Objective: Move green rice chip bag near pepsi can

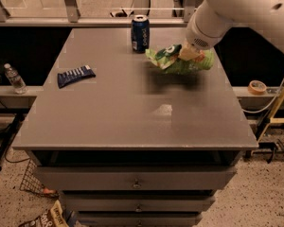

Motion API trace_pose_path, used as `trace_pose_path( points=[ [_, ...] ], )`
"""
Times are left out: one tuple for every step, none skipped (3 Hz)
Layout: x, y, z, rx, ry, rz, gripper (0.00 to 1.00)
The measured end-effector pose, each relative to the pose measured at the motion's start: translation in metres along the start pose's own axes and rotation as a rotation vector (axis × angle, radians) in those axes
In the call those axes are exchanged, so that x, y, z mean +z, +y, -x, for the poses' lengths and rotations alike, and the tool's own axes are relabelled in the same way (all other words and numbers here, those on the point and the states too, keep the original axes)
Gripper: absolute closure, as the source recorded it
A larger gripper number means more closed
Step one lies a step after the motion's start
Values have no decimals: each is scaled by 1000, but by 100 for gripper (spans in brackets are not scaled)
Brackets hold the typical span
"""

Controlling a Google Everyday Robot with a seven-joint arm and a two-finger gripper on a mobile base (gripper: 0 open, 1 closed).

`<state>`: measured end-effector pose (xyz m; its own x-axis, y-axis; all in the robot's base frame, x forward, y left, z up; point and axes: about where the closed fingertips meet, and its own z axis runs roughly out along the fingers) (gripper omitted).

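Observation:
Next, I release the green rice chip bag near the grey table's far edge [182, 50], next to the pepsi can.
The green rice chip bag [179, 60] is a crinkly light-green pouch with a dark-green label. It hangs a little above the grey table [132, 112], with its shadow under it, at the far right. My gripper [190, 54] comes down from the white arm at the upper right and is shut on the bag's top. The pepsi can [140, 33], dark blue with a silver top, stands upright near the table's far edge. It is just left of the bag and apart from it.
A flat dark-blue packet with white stripes [75, 75] lies on the table's left side. A clear water bottle [14, 78] stands on a ledge off the left edge. A tape roll [258, 86] lies on the ledge to the right. Drawers sit below the front edge.

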<state>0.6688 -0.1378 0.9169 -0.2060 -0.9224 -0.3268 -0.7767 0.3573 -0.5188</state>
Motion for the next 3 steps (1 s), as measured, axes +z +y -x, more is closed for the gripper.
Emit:
trace_pose_path(
  points=[
    [15,-33,-11,-21,74,-88,100],
    [34,-53,-20,-24,113,-123,100],
    [52,-65,-23,-22,122,-138,100]
  ],
)
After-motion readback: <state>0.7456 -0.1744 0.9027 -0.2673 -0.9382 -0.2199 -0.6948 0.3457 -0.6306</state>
